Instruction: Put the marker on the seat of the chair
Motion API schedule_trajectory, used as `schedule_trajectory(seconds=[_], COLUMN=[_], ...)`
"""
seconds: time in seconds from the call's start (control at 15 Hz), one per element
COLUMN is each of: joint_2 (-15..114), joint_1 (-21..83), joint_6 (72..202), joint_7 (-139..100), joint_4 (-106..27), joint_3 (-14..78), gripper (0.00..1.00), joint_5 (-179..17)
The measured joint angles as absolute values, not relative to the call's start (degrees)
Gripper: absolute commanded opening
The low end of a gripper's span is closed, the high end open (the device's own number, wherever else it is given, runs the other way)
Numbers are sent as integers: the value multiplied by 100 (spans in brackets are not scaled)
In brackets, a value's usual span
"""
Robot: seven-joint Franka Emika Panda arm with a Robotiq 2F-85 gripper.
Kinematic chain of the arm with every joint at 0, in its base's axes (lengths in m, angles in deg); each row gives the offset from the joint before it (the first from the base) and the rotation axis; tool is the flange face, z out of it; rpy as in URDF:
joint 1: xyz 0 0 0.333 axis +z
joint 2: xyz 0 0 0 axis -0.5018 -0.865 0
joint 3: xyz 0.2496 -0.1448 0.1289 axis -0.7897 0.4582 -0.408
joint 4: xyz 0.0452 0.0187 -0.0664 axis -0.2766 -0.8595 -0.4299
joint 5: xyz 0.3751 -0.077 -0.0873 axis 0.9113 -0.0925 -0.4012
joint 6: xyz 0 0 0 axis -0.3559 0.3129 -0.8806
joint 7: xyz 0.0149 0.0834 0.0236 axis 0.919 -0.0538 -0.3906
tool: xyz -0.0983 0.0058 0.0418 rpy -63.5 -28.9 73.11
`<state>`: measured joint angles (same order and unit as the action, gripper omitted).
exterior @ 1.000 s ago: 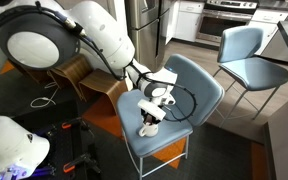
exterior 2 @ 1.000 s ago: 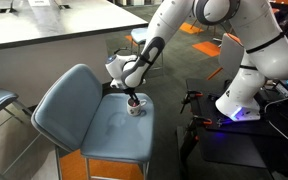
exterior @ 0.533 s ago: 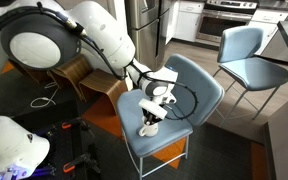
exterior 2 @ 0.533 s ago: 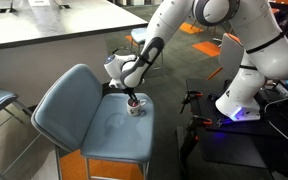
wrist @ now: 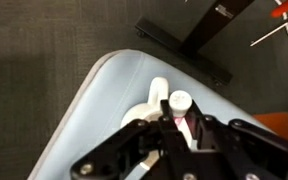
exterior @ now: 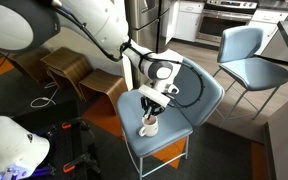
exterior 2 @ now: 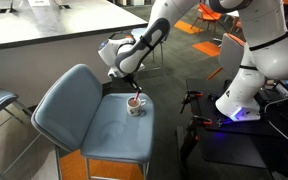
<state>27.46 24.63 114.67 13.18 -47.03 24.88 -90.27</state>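
My gripper is going to let go of the marker on the seat (exterior: 156, 112) just behind the white mug, toward the chair's backrest.
The blue-grey chair (exterior: 182, 133) (exterior 2: 96, 130) fills the middle of both exterior views, and its seat shows in the wrist view (wrist: 94, 120). A white mug (exterior: 150, 127) (exterior 2: 135, 106) (wrist: 156, 93) stands on the seat near its edge. My gripper (exterior: 152, 103) (exterior 2: 133, 92) (wrist: 180, 130) hangs just above the mug, shut on the pinkish-red marker (exterior 2: 134, 98) (wrist: 187, 124). The marker stands upright between the fingers, and its white end (wrist: 179, 101) shows in the wrist view. Its lower end is at the mug's mouth.
A second, smaller-looking blue-grey chair (exterior: 246, 55) stands behind, near kitchen cabinets. Wooden stools (exterior: 69, 68) stand beside the main chair. A dark equipment base with cables (exterior 2: 209, 105) lies on the floor by the seat. A counter (exterior 2: 44, 25) runs behind the chair.
The gripper has risen from down at the mug to just above it, carrying the marker upward. The arm has swung higher. The mug has stayed in place.
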Motion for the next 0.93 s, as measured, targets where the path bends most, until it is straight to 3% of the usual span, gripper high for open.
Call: schedule_trajectory(seconds=[0.4,0.93], joint_2=[3397,2569], joint_1=[2481,2288], joint_6=[11896,13550], joint_7=[1319,2701], joint_4=[-4707,-4243], joint_3=[2364,1849], gripper=[5,5], joint_5=[-8946,-8399])
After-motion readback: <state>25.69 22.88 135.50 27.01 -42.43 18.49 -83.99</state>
